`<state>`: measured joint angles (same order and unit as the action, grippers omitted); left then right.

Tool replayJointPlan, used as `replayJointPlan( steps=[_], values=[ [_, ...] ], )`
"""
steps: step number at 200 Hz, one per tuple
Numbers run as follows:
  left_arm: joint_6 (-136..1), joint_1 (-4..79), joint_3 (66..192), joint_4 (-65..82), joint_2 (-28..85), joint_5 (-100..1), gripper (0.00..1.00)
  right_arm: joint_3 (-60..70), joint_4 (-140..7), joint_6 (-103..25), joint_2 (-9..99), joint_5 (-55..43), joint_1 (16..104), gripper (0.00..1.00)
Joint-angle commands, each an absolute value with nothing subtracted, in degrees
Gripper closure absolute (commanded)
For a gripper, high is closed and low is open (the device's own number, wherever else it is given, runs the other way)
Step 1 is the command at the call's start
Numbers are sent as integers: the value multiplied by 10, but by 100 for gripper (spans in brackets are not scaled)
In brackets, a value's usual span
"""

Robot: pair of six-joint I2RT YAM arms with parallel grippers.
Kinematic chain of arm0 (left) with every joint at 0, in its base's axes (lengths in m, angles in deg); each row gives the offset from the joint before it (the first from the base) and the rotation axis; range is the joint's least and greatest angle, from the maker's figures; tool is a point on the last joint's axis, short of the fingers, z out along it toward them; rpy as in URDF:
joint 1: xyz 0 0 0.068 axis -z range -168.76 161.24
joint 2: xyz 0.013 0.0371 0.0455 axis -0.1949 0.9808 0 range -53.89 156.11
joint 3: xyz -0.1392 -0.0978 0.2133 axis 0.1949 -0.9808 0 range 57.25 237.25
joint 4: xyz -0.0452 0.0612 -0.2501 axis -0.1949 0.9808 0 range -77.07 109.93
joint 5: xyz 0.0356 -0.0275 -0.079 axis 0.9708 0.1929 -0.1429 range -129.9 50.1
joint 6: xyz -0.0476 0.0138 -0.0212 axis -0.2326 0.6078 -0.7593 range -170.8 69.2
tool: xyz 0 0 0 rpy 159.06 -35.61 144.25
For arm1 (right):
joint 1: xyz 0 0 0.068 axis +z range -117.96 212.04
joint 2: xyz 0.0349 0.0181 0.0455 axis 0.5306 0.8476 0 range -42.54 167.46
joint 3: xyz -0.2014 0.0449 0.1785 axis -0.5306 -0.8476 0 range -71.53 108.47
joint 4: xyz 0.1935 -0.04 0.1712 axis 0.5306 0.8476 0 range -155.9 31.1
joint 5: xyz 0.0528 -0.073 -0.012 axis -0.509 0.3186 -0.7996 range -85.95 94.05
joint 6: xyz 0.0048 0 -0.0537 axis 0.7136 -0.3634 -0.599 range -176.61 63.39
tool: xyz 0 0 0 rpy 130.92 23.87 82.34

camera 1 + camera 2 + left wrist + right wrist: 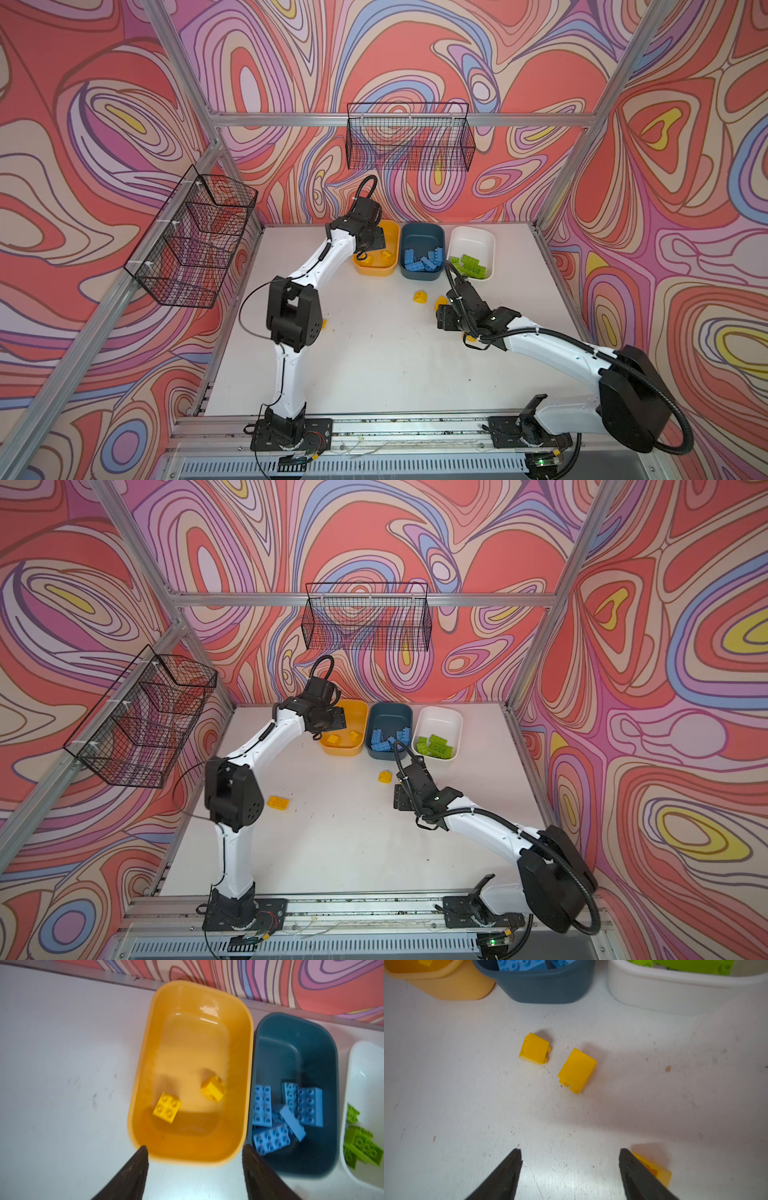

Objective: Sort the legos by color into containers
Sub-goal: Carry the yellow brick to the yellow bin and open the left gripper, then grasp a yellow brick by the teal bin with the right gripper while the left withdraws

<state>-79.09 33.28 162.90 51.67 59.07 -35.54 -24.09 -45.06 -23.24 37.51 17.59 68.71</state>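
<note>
My right gripper closes next on the sides of the middle yellow lego (441,302) (577,1070), the closest of those lying in front of its open fingers.
Three containers stand in a row at the back of the table: yellow (146,1064), teal (291,1043) and white (365,1059). Two yellow legos (166,1108) lie in the yellow one, several blue legos (270,1138) in the teal one and green legos (363,1145) in the white one. My left gripper (194,1147) hangs open and empty over the yellow container's near rim. In front of my right gripper (570,1150), open low over the table, lie two loose yellow legos (535,1048) (577,1070). A third (654,1167) sits just outside one of its fingers.
Another yellow lego (278,802) lies on the table beside the left arm's elbow. Two black wire baskets hang on the frame, one on the left wall (191,237) and one on the back wall (409,137). Aluminium posts border the white table (374,365).
</note>
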Motion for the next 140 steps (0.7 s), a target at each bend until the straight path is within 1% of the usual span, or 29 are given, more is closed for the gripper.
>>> replayJointPlan(
  steps=[1, 11, 30, 47, 65, 88, 121, 140],
  values=[
    [-805, 336, 1511, 443, 445, -346, 28, -204, -467, -194, 430, 215, 674, 22],
    [-819, 342, 1427, 414, 388, -346, 28, -196, -479, -179, 452, 212, 669, 22],
    [-849, 350, 1306, 371, 294, -348, 28, -182, -499, -155, 487, 211, 666, 24],
    [-870, 357, 1213, 350, 220, -347, 28, -176, -518, -138, 512, 212, 658, 25],
    [-882, 362, 1132, 328, 161, -354, 27, -165, -538, -132, 547, 179, 644, 27],
    [-883, 362, 1098, 357, 133, -345, 27, -131, -534, -138, 599, 174, 642, 29],
    [-892, 361, 1041, 365, 71, -359, 27, -99, -522, -142, 638, 183, 642, 34],
    [-892, 362, 1021, 380, 37, -359, 27, -85, -516, -149, 654, 187, 642, 41]
  ],
)
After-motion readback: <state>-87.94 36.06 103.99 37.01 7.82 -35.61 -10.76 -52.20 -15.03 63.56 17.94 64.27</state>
